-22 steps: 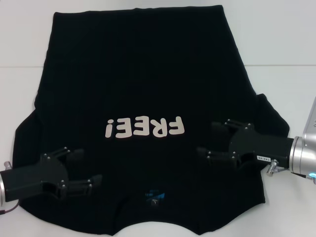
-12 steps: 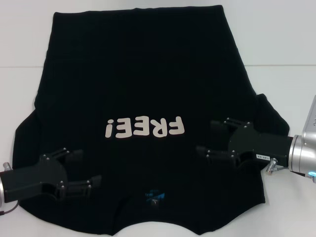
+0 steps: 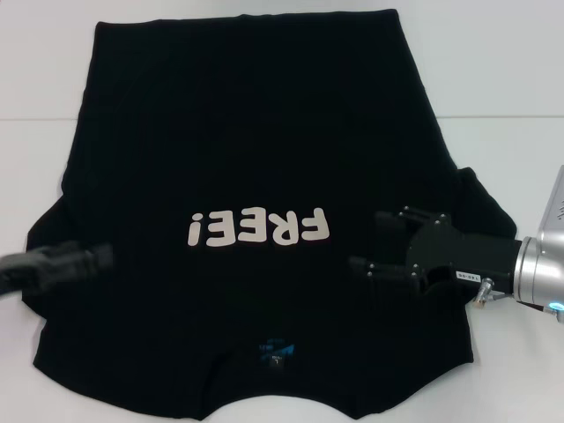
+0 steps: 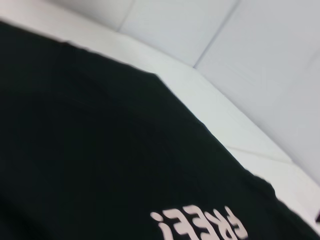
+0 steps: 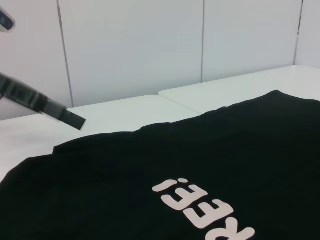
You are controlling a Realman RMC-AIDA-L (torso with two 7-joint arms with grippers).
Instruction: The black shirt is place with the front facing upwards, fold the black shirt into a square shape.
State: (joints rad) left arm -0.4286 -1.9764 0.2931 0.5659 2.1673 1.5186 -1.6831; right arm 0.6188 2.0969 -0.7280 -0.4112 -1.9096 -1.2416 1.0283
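Next, I close my left gripper on the sleeve's outer edge [image 3: 33,251], on the black shirt's side with the exclamation mark, so I can pull that sleeve out.
The black shirt [image 3: 247,132] lies flat on the white table, front up, with the off-white "FREE!" lettering [image 3: 258,227] and the small blue neck label [image 3: 275,352] near me. It also shows in the left wrist view [image 4: 90,150] and the right wrist view [image 5: 210,160]. My right gripper [image 3: 374,243] is open just above the shirt's right chest, right of the lettering. My left gripper [image 3: 66,263] is a blurred streak over the shirt's left sleeve edge; it also shows far off in the right wrist view [image 5: 45,105].
The white table [image 3: 502,79] extends around the shirt, with a seam line [image 3: 511,117] running across it. A pale panelled wall [image 5: 150,45] stands behind the table.
My left gripper has swung quickly from the shirt's lower left up and outward to the left sleeve edge. My right gripper has hardly moved. The shirt lies as before.
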